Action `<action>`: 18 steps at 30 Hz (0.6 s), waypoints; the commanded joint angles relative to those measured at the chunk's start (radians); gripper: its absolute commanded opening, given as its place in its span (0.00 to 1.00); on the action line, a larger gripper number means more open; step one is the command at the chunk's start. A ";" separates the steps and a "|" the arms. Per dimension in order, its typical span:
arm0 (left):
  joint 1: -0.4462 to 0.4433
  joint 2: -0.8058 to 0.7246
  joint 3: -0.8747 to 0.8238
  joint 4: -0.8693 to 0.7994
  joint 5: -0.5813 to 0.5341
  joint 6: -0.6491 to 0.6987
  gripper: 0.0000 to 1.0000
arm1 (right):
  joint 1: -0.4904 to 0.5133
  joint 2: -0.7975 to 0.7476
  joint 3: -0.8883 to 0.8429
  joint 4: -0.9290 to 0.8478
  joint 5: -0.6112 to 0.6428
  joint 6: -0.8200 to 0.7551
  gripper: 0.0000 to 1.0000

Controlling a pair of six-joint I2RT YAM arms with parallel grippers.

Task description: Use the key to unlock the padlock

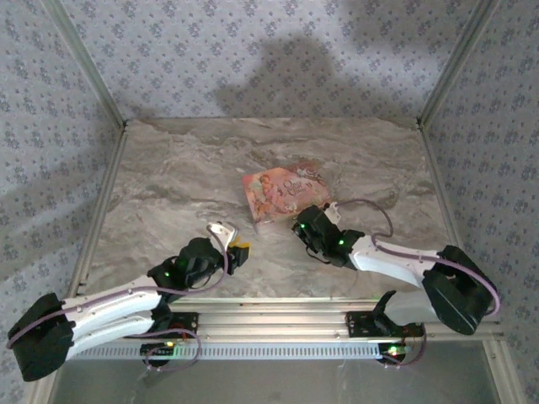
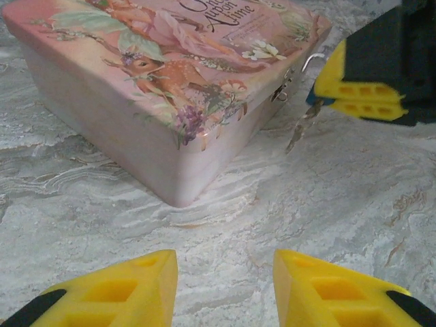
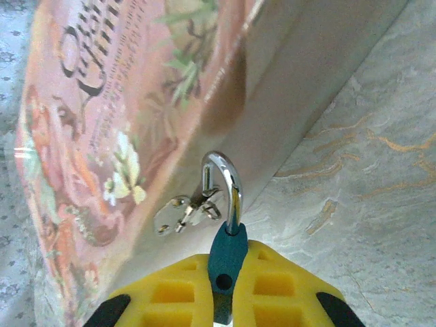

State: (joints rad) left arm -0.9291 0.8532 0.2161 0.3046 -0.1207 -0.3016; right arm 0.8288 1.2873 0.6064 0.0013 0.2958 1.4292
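My right gripper is holding the padlock, now beside the clasp on the pink box. It will let go of it on the bare marble table (image 1: pixel 219 228) just past my left gripper, next to the pink box.
The padlock (image 3: pixel 226 255) has a small teal body, and my right gripper (image 3: pixel 227 286) is shut on it. Its silver shackle (image 3: pixel 231 180) arches up with one leg out of the body, the free end beside the metal clasp (image 3: pixel 184 212) on the pink box (image 3: pixel 122 102). I cannot tell whether the shackle passes through the clasp. In the left wrist view the right gripper (image 2: pixel 361 99) is at the upper right, and a slim silvery key (image 2: pixel 300 129) hangs below it. My left gripper (image 2: pixel 225 286) is open over bare table, short of the box corner (image 2: pixel 177 194).
The pink floral box (image 1: pixel 282 192) lies near the middle of the marble-patterned table (image 1: pixel 168 185). The right gripper (image 1: pixel 305 220) is at the box's near right corner and the left gripper (image 1: pixel 238 250) at its near left. Patterned walls enclose three sides.
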 commanded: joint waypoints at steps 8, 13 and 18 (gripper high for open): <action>0.010 -0.078 0.053 -0.179 -0.063 0.013 0.45 | -0.023 -0.169 -0.006 -0.182 0.013 -0.148 0.00; 0.088 -0.092 0.184 -0.450 -0.152 -0.017 0.98 | -0.024 -0.288 -0.009 -0.259 -0.112 -0.335 0.00; 0.245 -0.065 0.294 -0.646 -0.087 -0.099 0.98 | 0.026 -0.285 -0.008 -0.260 -0.266 -0.445 0.00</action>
State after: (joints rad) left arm -0.7361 0.7799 0.4530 -0.1669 -0.2203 -0.3443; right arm 0.8242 0.9943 0.5976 -0.2211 0.1410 1.0985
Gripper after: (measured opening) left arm 0.979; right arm 0.087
